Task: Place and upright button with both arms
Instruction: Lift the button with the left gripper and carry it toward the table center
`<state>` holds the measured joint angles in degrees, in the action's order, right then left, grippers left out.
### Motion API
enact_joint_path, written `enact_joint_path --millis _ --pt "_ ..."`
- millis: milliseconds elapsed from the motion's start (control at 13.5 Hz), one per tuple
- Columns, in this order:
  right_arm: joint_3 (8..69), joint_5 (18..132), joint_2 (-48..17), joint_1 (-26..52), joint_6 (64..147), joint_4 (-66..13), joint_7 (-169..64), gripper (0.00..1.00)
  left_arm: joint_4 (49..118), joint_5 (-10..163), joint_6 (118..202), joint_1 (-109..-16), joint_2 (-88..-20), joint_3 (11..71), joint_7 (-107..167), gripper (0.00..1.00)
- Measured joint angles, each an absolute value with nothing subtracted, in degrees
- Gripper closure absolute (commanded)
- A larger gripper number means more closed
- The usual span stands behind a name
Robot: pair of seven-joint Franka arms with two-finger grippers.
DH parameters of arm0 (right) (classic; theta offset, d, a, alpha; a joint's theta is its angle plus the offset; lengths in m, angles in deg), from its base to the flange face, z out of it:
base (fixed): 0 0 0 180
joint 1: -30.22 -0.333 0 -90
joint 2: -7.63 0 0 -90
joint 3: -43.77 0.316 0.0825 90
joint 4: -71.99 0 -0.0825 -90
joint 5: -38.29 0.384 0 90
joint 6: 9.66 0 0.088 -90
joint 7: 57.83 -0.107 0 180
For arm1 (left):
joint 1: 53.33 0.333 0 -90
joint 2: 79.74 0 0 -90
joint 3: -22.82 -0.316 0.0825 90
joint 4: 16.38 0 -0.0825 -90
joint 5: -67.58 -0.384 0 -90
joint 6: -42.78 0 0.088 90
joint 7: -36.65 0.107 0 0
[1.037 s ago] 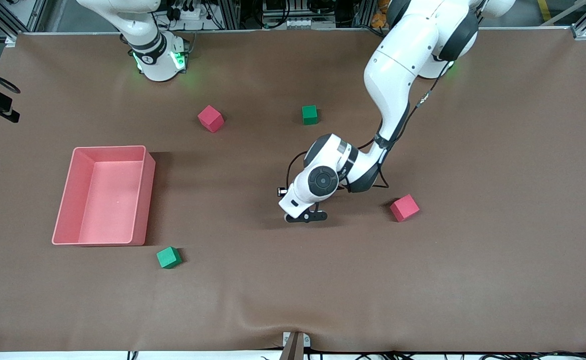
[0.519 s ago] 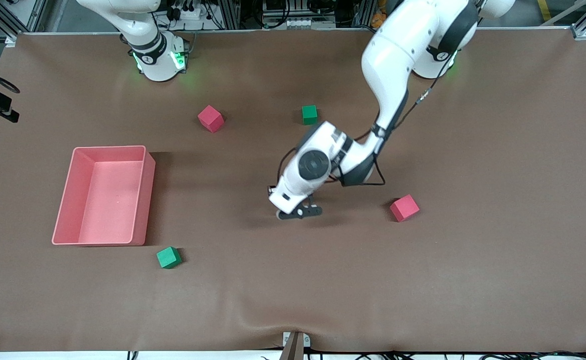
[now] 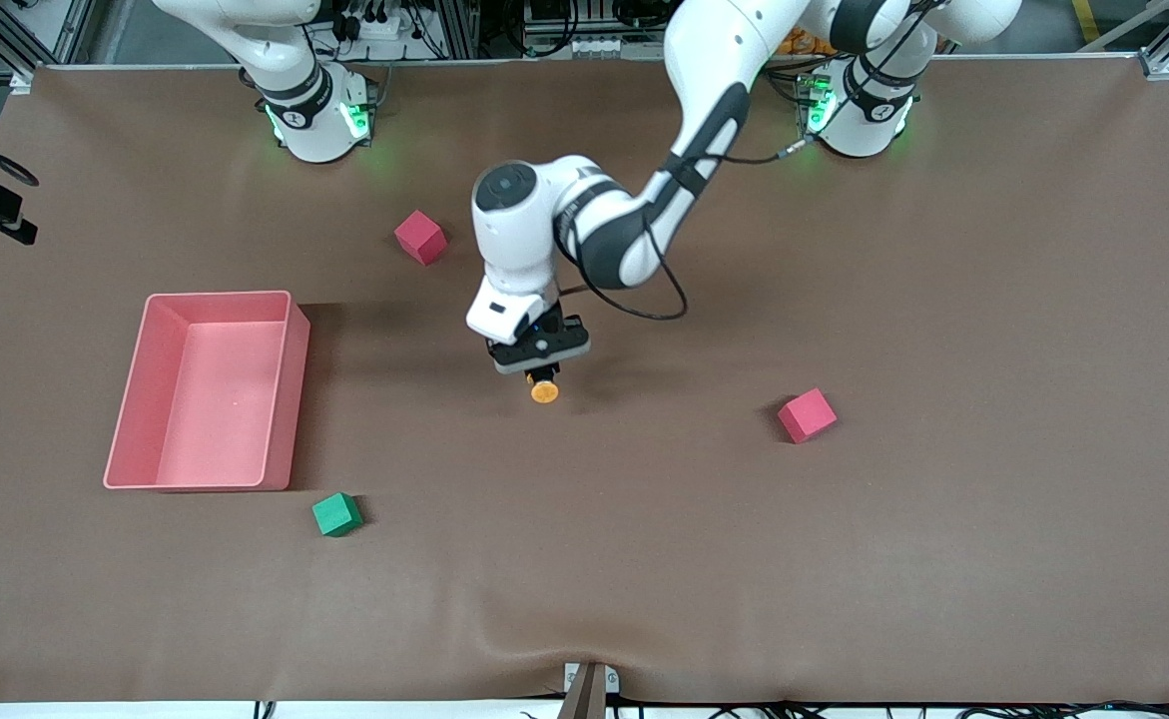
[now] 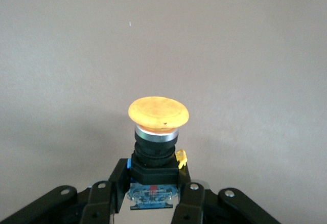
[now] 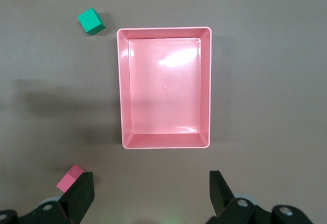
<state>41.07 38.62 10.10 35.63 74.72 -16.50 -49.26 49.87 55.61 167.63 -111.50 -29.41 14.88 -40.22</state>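
Note:
Next, I let go of the button with my left gripper, standing the button upright on the bare table (image 3: 543, 360) between the red cubes.
The button (image 3: 544, 390) has a round orange cap on a black body. My left gripper (image 3: 541, 365) is shut on its black body and holds it over the middle of the table. In the left wrist view the button (image 4: 158, 114) sticks out from between the fingers (image 4: 118, 175) with its cap pointing away from the gripper (image 4: 153, 177). My right gripper (image 5: 150, 193) is open and empty, high over the pink tray (image 5: 122, 91). It is partly out of the front view, at the left edge, and the right arm's base (image 3: 314, 120) shows at the back.
The pink tray (image 3: 285, 399) is empty, toward the right arm's end. A green cube (image 3: 336, 514) lies nearer the front camera than the tray. One red cube (image 3: 419, 237) lies beside the left arm's wrist, another (image 3: 807, 415) toward the left arm's end.
My left arm has swung toward the right arm's end and turned its wrist. The button now shows in its fingers. The arm now covers the green cube farther from the camera.

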Motion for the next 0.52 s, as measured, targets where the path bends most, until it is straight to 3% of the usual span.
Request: enact_joint_path --millis 519 --pt "41.1 38.6 10.1 35.6 74.5 -16.2 -49.3 0.00 53.1 26.3 169.7 -118.4 -26.8 15.0 -75.4 1.00"
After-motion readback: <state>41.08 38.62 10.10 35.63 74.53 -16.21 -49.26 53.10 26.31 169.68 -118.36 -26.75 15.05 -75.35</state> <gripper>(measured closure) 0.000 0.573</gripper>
